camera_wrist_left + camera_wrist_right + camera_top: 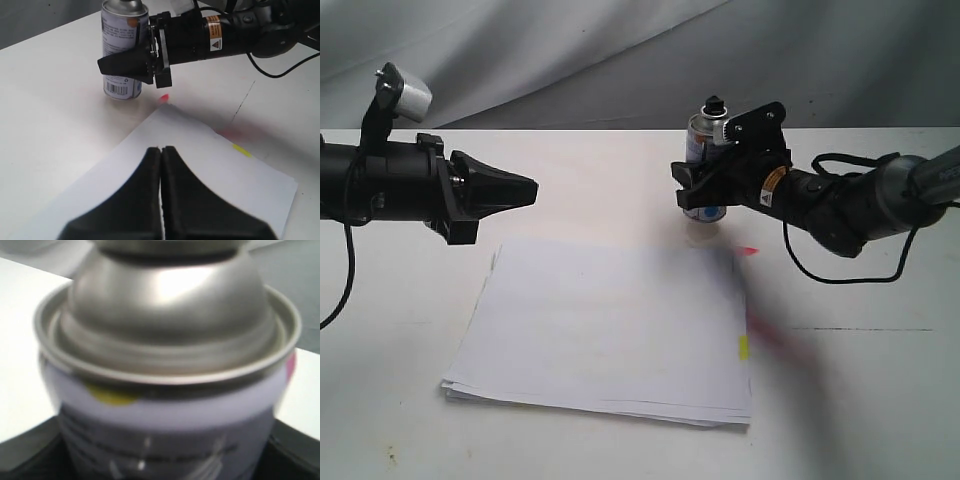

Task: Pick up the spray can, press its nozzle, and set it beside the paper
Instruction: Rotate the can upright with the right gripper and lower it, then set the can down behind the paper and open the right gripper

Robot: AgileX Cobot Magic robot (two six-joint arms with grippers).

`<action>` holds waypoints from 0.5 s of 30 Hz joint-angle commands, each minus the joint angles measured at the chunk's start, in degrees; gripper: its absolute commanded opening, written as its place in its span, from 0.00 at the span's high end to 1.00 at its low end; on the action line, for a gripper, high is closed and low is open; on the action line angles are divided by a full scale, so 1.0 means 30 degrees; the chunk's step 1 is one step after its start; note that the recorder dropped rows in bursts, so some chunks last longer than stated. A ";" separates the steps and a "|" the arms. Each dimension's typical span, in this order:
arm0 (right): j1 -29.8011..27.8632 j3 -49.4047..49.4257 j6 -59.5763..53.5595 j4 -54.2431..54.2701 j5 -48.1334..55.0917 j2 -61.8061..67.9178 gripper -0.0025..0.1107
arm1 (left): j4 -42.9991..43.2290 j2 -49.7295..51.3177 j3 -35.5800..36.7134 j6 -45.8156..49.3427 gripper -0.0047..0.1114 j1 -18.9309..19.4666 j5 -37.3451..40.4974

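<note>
My right gripper has the spray can, now upright beyond the paper's far corner. Next, I set it down with that gripper on the table (702, 234) just behind the paper, by the red spot.
The spray can (700, 132) stands upright just beyond the paper's far right corner, with its black nozzle (713, 103) on top. My right gripper (692, 192) is shut on the spray can's middle, one finger on each side. In the right wrist view the spray can (165, 340) fills the picture, with dark fingers (30, 450) at its sides. The left wrist view shows the spray can (117, 45) resting on or just above the table. The paper (610, 330), a white stack with a yellow tab (743, 347), lies in the middle. My left gripper (532, 188) hovers shut and empty by the paper's far left corner.
A small red spot (748, 250) sits at the paper's far right corner, and a pink smear (775, 340) runs along its right edge. The white table (880, 400) ends at a grey cloth backdrop. A black cable (840, 270) loops under my right arm.
</note>
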 commanded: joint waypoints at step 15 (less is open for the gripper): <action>0.0068 -0.0173 0.0389 -0.0248 -0.0685 0.0189 0.98 | -0.0349 -0.0147 0.0074 0.0131 0.96 -0.0018 0.0051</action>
